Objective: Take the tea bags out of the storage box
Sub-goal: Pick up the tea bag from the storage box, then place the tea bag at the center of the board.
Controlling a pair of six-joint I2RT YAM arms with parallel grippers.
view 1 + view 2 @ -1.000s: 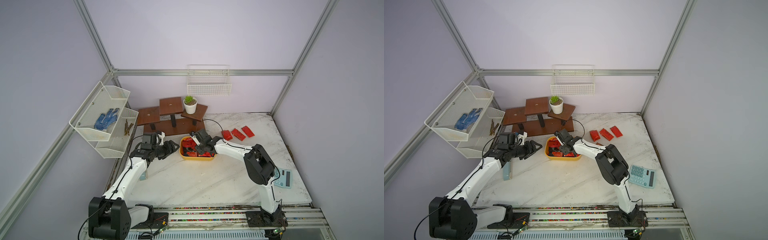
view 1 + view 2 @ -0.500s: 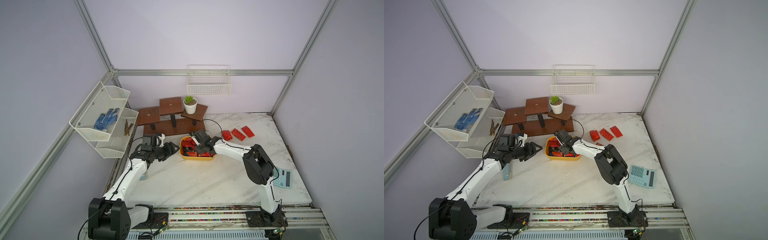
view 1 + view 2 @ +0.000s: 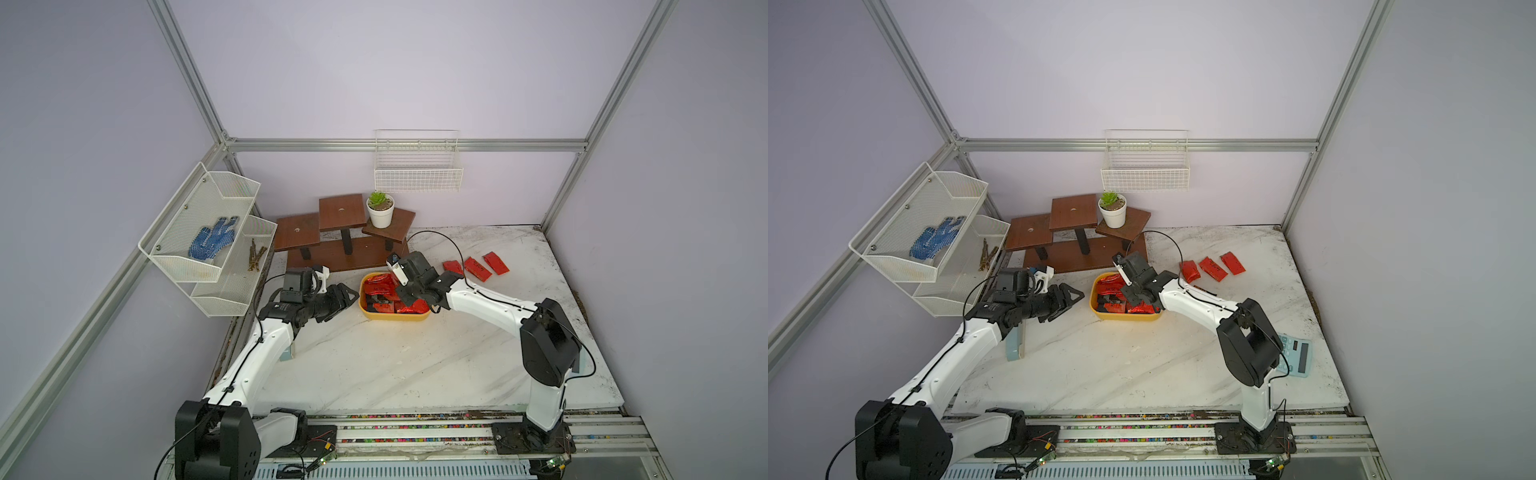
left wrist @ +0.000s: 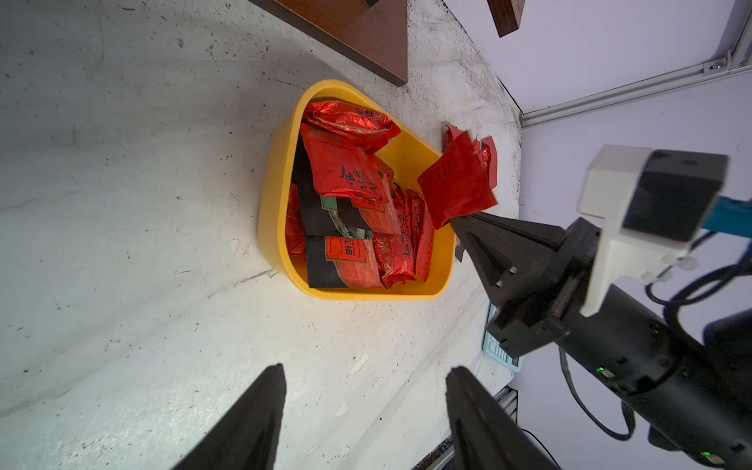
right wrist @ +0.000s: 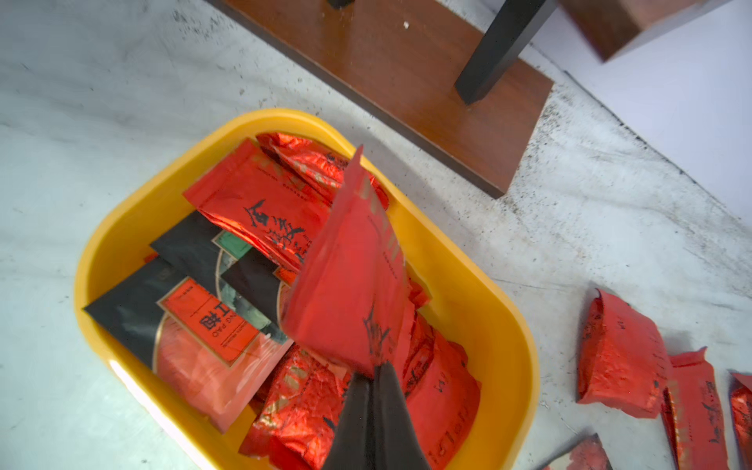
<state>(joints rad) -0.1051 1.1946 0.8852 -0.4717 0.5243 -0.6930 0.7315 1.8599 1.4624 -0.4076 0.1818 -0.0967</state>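
Observation:
The robot's right gripper should set the red tea bag down in front of the row of red tea bags (image 3: 498, 303). The held bag is now above the yellow box.
The yellow storage box (image 3: 395, 319) (image 3: 1128, 319) sits on the marble table before the wooden stand, and several red foil and black tea bags (image 4: 346, 171) lie in it. My right gripper (image 5: 372, 372) (image 4: 457, 221) is shut on the edge of one red tea bag (image 5: 350, 285) (image 4: 453, 183) and holds it above the box. Three more red tea bags (image 3: 476, 266) (image 5: 622, 354) lie on the table to the box's right. Left of the box, my left gripper (image 4: 362, 370) (image 3: 351, 297) stands open and empty, pointing at it.
A brown stepped stand (image 3: 345, 232) with a potted plant (image 3: 380, 210) stands just behind the box. A white mesh shelf (image 3: 208, 237) hangs at the left and a wire basket (image 3: 417, 174) on the back wall. A pale blue calculator (image 3: 1296, 353) lies at the front right.
My right gripper has closed on a red tea bag and raised it above the others in the box. The left arm has hardly moved.

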